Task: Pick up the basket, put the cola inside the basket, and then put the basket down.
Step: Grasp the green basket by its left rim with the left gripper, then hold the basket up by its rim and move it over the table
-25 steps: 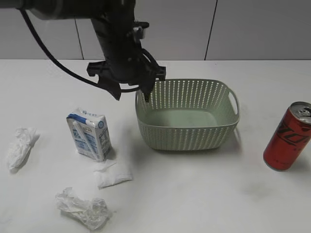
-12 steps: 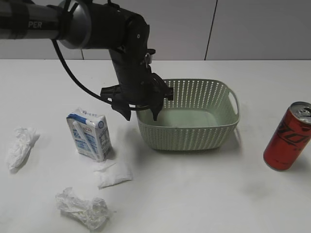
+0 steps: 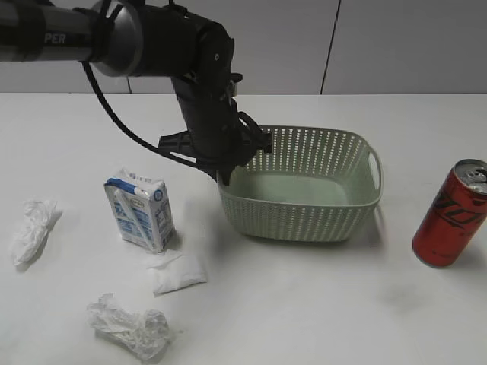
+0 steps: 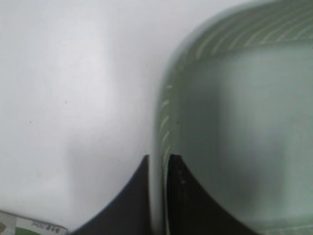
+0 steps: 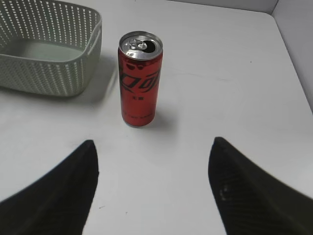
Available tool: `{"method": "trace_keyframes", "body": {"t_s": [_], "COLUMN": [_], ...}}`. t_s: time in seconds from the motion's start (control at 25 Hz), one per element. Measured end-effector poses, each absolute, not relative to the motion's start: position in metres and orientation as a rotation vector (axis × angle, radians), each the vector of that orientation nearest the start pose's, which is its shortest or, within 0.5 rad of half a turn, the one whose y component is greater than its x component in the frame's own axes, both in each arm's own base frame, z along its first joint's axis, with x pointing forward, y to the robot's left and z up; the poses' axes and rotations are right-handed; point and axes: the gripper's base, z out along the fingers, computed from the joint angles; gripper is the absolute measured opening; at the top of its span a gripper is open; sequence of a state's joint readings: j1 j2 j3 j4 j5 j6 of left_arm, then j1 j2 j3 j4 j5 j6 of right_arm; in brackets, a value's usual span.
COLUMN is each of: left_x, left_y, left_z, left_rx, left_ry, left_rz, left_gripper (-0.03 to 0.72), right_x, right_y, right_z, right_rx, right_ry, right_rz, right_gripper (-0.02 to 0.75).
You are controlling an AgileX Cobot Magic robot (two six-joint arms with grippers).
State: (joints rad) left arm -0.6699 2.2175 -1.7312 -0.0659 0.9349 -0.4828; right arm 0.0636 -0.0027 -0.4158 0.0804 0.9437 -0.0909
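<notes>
Next, my right gripper grips the upper half (image 3: 458, 199) (image 5: 140, 72) of the cola, just below its silver top.
The pale green basket (image 3: 304, 199) stands at the middle of the table, its left end slightly raised. My left gripper (image 3: 226, 173) is shut on the rim of the basket's left wall; in the left wrist view the rim (image 4: 157, 147) runs between the two fingers (image 4: 157, 169). The cola (image 3: 450, 214), a red can with a silver top, stands upright at the right of the basket. In the right wrist view the cola (image 5: 140, 81) stands ahead of my open, empty right gripper (image 5: 152, 156), with the basket (image 5: 49, 49) at its left. The right arm does not show in the exterior view.
A white-and-blue drink carton (image 3: 139, 210) stands left of the basket. A white packet (image 3: 176, 274) and crumpled papers (image 3: 131, 327) (image 3: 32, 230) lie at the front left. A grey wall runs behind the table.
My left gripper came down over the basket's left wall and shut on its rim. The basket has shifted a little to the right and tilted.
</notes>
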Motion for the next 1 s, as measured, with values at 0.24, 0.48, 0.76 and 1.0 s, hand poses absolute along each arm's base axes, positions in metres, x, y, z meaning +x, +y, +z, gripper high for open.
{"method": "trace_keyframes", "body": {"t_s": [0.24,0.48,0.76,1.0], "left_x": [0.360,0.361,0.342,0.307], "left_y": [-0.290,-0.277,-0.260,-0.251], "left_z": [0.160,0.192,0.252,0.260], "left_rx": [0.196,0.127,0.088,0.076], "left_ry": [2.966,2.948,2.941,2.968], "left_rz": [-0.294,-0.363,-0.359,-0.265], "left_gripper": [0.003,0.003,0.003,0.003], "right_x": [0.008,0.008,0.008,0.008], "right_y": [0.006,0.006,0.007,0.007], "right_z": [0.263,0.263,0.263,0.263], "right_rx": [-0.149,-0.149,-0.149,-0.148], "right_ry": [2.002,2.002,2.001,2.001], "right_rz": [0.078,0.078,0.084,0.089], "right_gripper": [0.534,0.533,0.533,0.533]}}
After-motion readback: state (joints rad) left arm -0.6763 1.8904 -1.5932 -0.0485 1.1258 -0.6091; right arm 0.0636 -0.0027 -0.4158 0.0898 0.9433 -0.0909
